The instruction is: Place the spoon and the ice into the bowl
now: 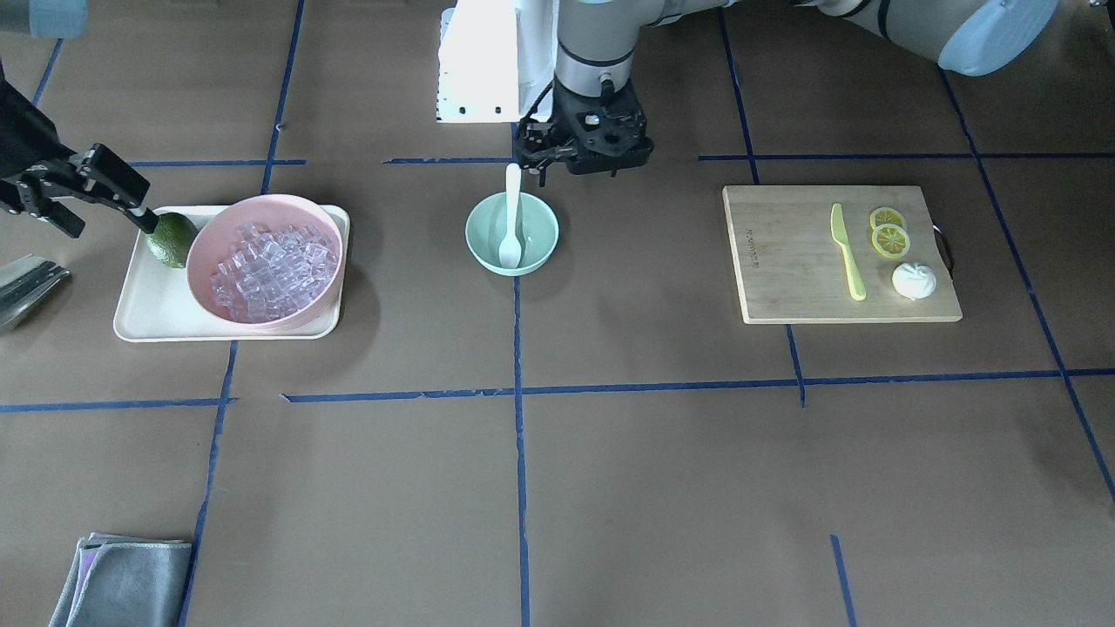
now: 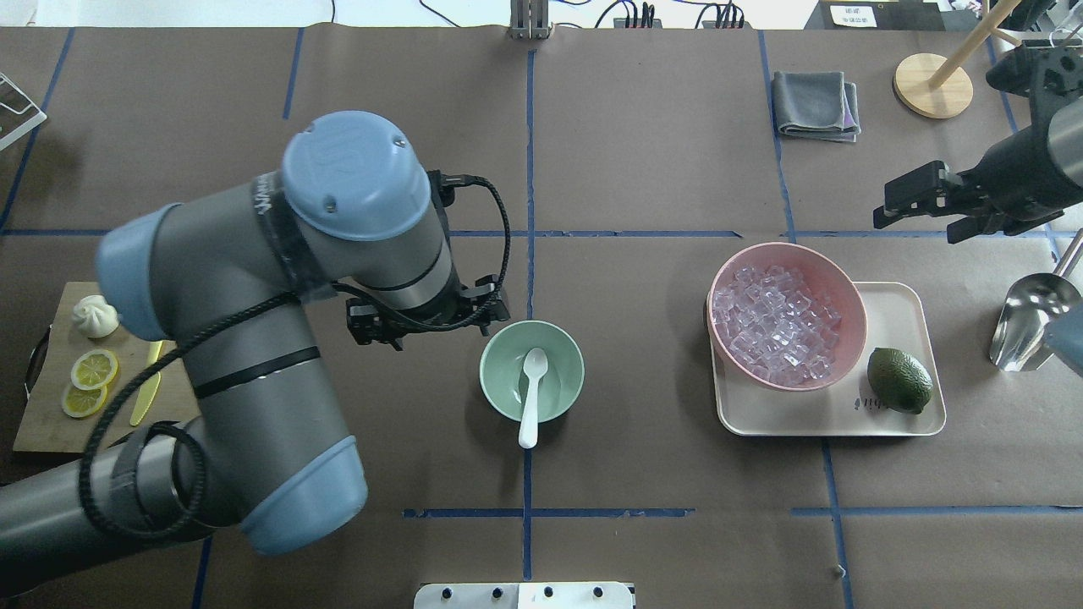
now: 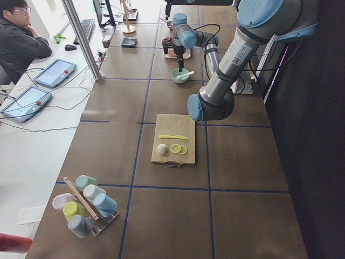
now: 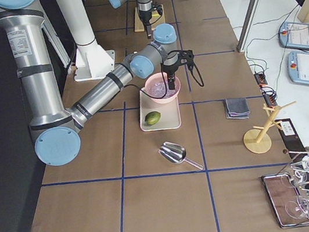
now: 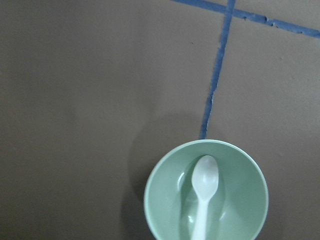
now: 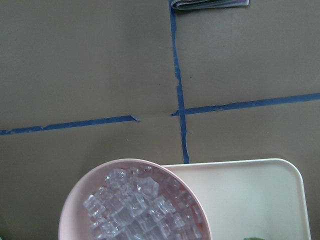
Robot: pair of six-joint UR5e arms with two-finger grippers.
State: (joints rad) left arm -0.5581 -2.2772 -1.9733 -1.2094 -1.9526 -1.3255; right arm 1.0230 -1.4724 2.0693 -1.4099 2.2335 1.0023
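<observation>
My right gripper should next travel to the middle of the pink bowl's heap [image 1: 273, 252] [image 6: 136, 235], and there it should close on a clear ice cube.
The white spoon [image 1: 512, 226] lies in the mint-green bowl [image 1: 542, 233] at the table's middle, scoop on the bottom and handle leaning over the rim toward the robot. It also shows in the overhead view [image 2: 533, 385] and in the left wrist view [image 5: 204, 192]. My left gripper [image 1: 536, 164] hovers by the bowl's left side, open and empty. The ice [image 1: 266, 270] is a heap of clear cubes in the pink bowl [image 1: 261, 213]. I see no ice in the green bowl [image 2: 508, 372]. My right gripper [image 1: 113, 226] is open and empty, above the tray's outer edge by the pink bowl.
The pink bowl sits on a cream tray [image 1: 148, 305] with a green avocado [image 1: 172, 238]. A metal scoop [image 2: 1028, 321] lies beside the tray. A cutting board [image 1: 784, 252] holds the yellow-green knife [image 1: 847, 252], lemon slices and a garlic bulb. A grey cloth [image 1: 131, 579] lies folded.
</observation>
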